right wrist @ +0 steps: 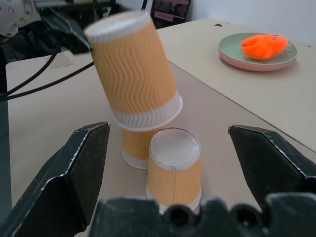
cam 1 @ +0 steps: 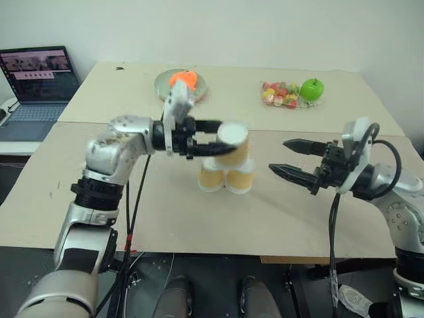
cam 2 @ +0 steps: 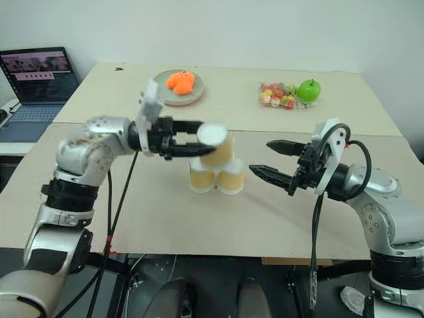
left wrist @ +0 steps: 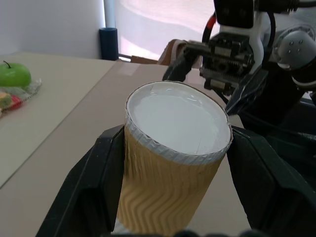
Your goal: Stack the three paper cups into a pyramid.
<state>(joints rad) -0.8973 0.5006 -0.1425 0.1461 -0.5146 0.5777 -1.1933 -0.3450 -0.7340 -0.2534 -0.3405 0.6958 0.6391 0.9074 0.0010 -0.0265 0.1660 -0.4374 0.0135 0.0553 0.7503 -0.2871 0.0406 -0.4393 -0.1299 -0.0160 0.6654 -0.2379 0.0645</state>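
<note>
The robot's left gripper needs to release the third paper cup on top of the two (cam 1: 230, 167) touching cups, so that it bridges both.
Two paper cups (cam 1: 211, 177) (cam 1: 240, 179) stand upside down, side by side and touching, in the middle of the table (cam 1: 165, 218). The third paper cup (cam 1: 232, 142) hangs tilted just above them, its white base turned up and tipped toward the left arm. My left gripper (cam 1: 222, 138) is shut on this cup, one black finger (left wrist: 94, 182) on each side of its ribbed yellow-orange wall. My right gripper (cam 1: 278, 155) waits open to the right of the cups, pointing at them with nothing between its fingers. In the right wrist view the held cup (right wrist: 133, 69) leans over the two standing ones (right wrist: 174, 168).
A plate (cam 1: 165, 89) with an orange thing sits at the table's far middle. A green apple (cam 1: 312, 88) and a bag of colourful sweets (cam 1: 278, 94) lie at the far right. An open laptop (cam 1: 36, 83) stands on a side table to the left.
</note>
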